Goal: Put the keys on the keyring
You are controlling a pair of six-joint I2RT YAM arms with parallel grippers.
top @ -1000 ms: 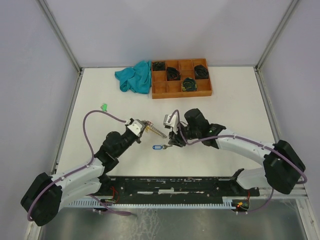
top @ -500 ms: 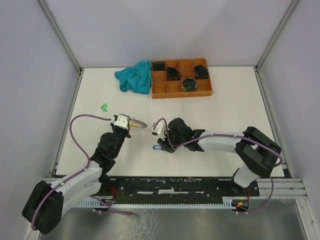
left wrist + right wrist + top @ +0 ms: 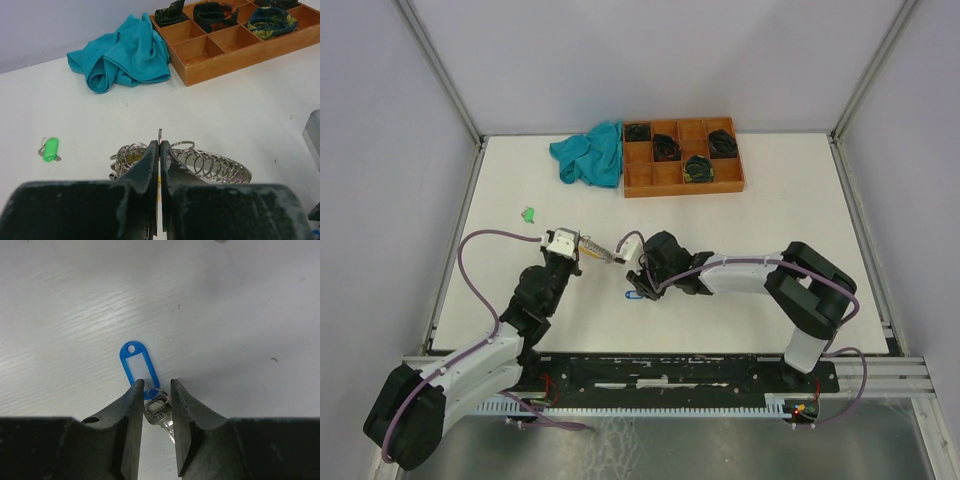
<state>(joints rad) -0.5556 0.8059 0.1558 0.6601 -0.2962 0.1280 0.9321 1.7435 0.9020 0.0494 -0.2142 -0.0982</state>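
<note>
The blue tag is at a slant to my right gripper's fingertips, so next I open, turn the fingertips to line up with the tag and pinch its small ring (image 3: 159, 393).
My left gripper (image 3: 584, 247) (image 3: 160, 144) is shut on the keyring (image 3: 602, 251) (image 3: 210, 165), a silvery coil of wire loops with a bit of yellow, pinching one loop that pokes up between the jaws. A silver key (image 3: 159, 407) with a blue tag (image 3: 633, 294) (image 3: 139, 367) lies flat on the table. My right gripper (image 3: 642, 281) (image 3: 157, 385) hangs low over it, jaws partly parted and straddling the key's head, with a sliver of gap on the right. A green-tagged key (image 3: 528, 213) (image 3: 50, 149) lies apart at the left.
An orange-brown compartment tray (image 3: 680, 188) (image 3: 235, 60) with black coiled bundles stands at the back. A crumpled teal cloth (image 3: 590, 153) (image 3: 125, 55) lies to its left. The enclosure's walls and frame posts border the white table.
The right arm swung left and down until its jaws straddled the blue-tagged key. The left arm drew back to the left with the keyring, then held still.
</note>
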